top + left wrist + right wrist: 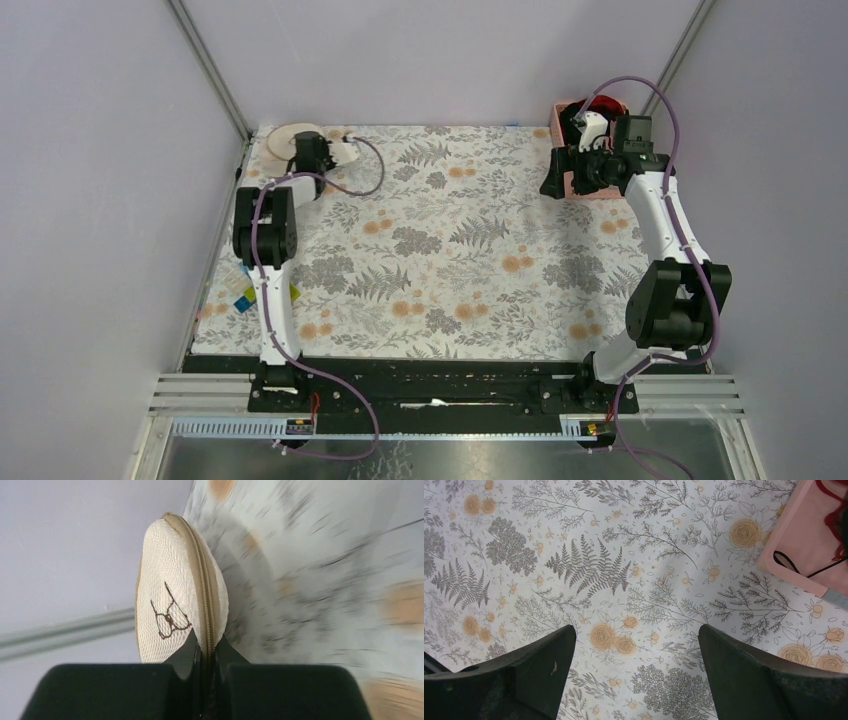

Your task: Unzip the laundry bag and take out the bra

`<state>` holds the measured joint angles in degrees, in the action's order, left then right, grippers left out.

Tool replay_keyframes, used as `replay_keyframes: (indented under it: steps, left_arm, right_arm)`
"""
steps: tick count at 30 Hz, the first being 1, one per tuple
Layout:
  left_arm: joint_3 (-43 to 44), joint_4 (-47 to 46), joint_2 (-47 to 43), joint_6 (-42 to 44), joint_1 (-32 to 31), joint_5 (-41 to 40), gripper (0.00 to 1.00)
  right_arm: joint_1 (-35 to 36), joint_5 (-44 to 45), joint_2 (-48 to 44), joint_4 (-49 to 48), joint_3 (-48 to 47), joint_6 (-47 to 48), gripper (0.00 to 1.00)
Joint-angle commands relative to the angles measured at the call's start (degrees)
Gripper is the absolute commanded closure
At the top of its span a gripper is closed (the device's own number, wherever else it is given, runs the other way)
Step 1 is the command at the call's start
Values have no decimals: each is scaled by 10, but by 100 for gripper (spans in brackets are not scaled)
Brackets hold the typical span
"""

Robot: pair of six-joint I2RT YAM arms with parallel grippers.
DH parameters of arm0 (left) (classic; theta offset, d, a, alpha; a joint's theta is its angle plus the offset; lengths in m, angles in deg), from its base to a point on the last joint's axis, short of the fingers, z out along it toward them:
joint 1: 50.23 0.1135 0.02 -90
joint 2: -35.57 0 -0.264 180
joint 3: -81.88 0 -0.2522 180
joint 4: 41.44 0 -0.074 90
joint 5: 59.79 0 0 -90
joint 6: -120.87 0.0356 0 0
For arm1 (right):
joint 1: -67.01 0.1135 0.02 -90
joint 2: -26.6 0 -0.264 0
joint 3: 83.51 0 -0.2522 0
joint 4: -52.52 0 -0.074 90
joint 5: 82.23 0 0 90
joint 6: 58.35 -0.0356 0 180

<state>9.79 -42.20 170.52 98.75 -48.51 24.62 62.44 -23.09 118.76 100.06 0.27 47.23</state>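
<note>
The robot's left gripper will release the laundry bag, now on edge at the table's far corner, in the middle of the table, on the cloth (419, 264) between the grey bloom and orange flowers.
The laundry bag (170, 590), a round cream mesh case with a small dark line drawing, is held up in the air over the far left corner of the table (283, 138). Its tan zip (202, 580) runs along the rim and looks zipped where I see it. My left gripper (205, 647) is shut on the bag's zipped rim, one black finger on each side. My right gripper (636, 645) hangs open over the flowered cloth beside the pink basket (809, 535), with nothing between its fingers. The bra is out of view.
The pink slatted basket (560, 112) stands at the far right with red (610, 103) and black garments in it; a black strap (794, 565) lies inside its near corner. Flowered cloth (450, 250) covers the table. Small yellow and blue items (245, 292) lie at the left edge.
</note>
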Motion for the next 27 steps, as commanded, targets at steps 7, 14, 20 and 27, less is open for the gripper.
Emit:
replay_keyframes:
  steps: [7,14,20,27]
  left_arm:
    - [-216,-68,-184,-25,-149,112,100]
    - [-384,-74,-305,-50,-270,182,100]
    - [-492,-27,-400,-39,-365,254,100]
    - [-614,-20,-510,5,-428,321,100]
  right_arm:
    - [4,-28,-8,-14,-19,-20,0]
    - [4,-38,-20,-13,-4,-11,0]
    - [4,-49,-33,-13,18,-5,0]
    - [5,-68,-45,-14,56,-4,0]
